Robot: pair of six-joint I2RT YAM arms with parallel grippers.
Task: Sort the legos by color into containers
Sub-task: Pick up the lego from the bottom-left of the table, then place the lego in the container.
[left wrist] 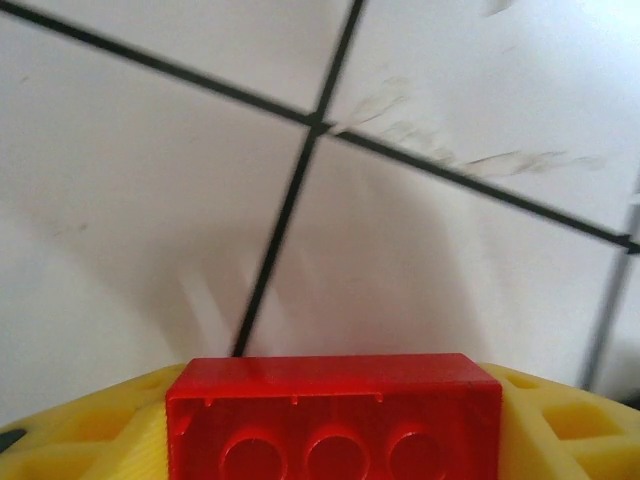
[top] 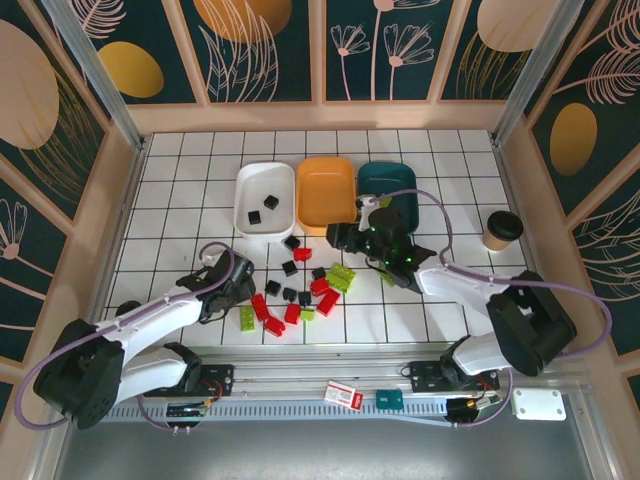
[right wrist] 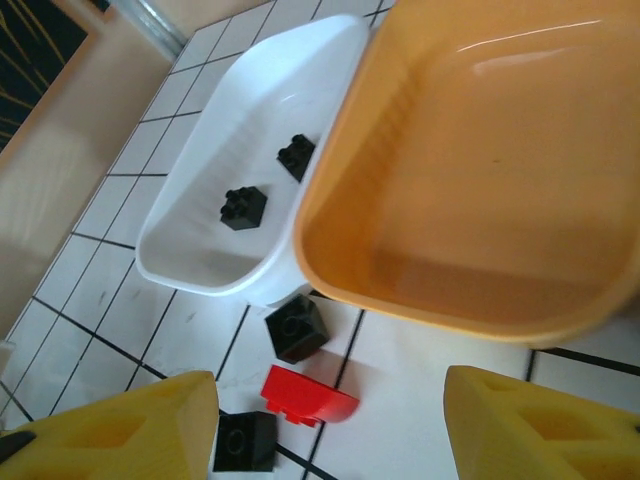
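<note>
I need to let go of the red lego with my left gripper on the front half of the orange container's bottom [top: 336, 203].
My left gripper [left wrist: 335, 425] is shut on a red lego [left wrist: 335, 385], which fills the gap between its yellow fingers [left wrist: 90, 430] low over the white tiles. It sits left of the loose pile of red, green and black legos [top: 300, 295], where my left gripper [top: 240, 287] is seen from above. My right gripper [right wrist: 330, 430] is open and empty above a red lego [right wrist: 310, 395] and two black ones [right wrist: 296, 328]. It hangs just before the orange container [right wrist: 480, 130]. The white container [right wrist: 190, 250] holds two black legos [right wrist: 243, 207].
The three containers stand side by side at the back: white [top: 245, 190], orange [top: 325, 190] and teal [top: 385, 178], the teal one partly behind my right arm. A paper cup with a black lid [top: 502, 230] stands at the right.
</note>
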